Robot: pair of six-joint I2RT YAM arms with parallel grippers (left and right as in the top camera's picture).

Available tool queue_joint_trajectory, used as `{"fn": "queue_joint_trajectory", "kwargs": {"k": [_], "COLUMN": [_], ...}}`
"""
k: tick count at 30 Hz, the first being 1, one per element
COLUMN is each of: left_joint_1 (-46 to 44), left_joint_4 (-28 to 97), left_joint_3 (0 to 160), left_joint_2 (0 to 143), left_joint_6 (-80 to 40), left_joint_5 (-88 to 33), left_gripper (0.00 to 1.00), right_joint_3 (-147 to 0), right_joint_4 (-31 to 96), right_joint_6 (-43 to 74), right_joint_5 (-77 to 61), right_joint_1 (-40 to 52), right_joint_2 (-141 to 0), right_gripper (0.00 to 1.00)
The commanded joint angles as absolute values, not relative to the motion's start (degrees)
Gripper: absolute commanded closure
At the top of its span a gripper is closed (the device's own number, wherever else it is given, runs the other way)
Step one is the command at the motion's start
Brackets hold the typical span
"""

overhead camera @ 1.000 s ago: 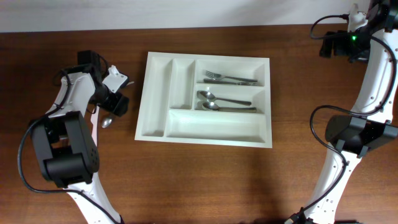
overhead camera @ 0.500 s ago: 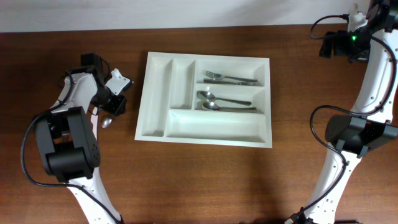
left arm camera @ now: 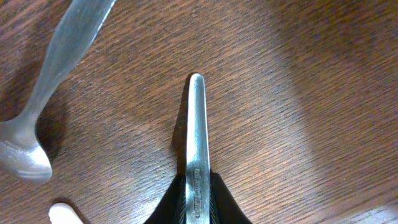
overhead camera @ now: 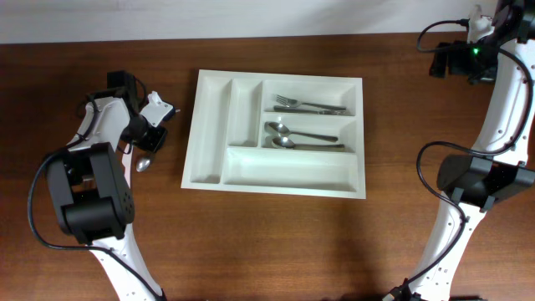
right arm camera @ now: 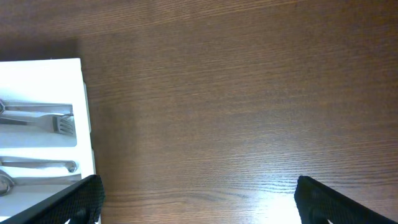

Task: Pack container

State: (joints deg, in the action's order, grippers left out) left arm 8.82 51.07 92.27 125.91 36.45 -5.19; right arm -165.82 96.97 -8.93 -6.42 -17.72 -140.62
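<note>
I will release the metal utensil, now held low over the table, with my left gripper in the narrow upright compartment (overhead camera: 244,121) beside the fork and spoons.
The container (overhead camera: 209,134), a white cutlery tray, lies mid-table. A fork (overhead camera: 309,105) rests in its upper right compartment and two spoons (overhead camera: 301,138) in the one below. My left gripper (overhead camera: 150,134) is left of the tray, low over the table. In the left wrist view the left gripper (left arm camera: 196,202) is shut on the flat handle of a metal utensil (left arm camera: 196,124); the utensil's other end is hidden. A loose spoon (left arm camera: 43,118) lies just beside it, its bowl (overhead camera: 144,164) showing from overhead. My right gripper (right arm camera: 199,202) hangs open over bare wood, right of the tray.
The tray's two narrow upright compartments and its long bottom one hold nothing. The tray's right edge (right arm camera: 81,112) shows in the right wrist view. The right arm's base (overhead camera: 476,180) stands at the table's right side, the left arm's base (overhead camera: 88,201) at the left.
The left gripper's jaws have closed onto the utensil handle. The left arm shifted slightly. The right arm has not moved.
</note>
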Motion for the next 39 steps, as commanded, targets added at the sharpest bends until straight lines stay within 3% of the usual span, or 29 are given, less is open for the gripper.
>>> {"fn": "queue_joint_trajectory", "kwargs": {"k": [1, 14, 19, 32, 39], "left_joint_1": [8.8, 8.6, 6.4, -9.1, -15.4], "left_joint_4": [52.2, 67.4, 72.6, 68.8, 66.4], "left_joint_3": [90.4, 113.5, 122.7, 126.5, 126.5], "left_joint_2": [130.5, 130.5, 130.5, 130.5, 130.5], "left_joint_6": [36.7, 29.1, 25.0, 0.7, -3.9], "left_joint_5": [-5.0, -2.1, -10.7, -17.5, -8.5], "left_gripper": [0.98, 0.98, 0.98, 0.98, 0.98], "right_joint_3": [-166.7, -166.7, -166.7, -166.7, -166.7], "right_joint_4": [97.3, 97.3, 97.3, 97.3, 97.3], "right_joint_6": [-8.5, -8.5, -8.5, -8.5, -8.5], "right_joint_5": [-5.9, -5.9, -5.9, -5.9, -5.9], "right_joint_1": [-18.0, -18.0, -18.0, -18.0, -18.0], "right_joint_2": [-139.2, -139.2, -139.2, -139.2, -139.2], "right_gripper": [0.01, 0.01, 0.01, 0.01, 0.01]}}
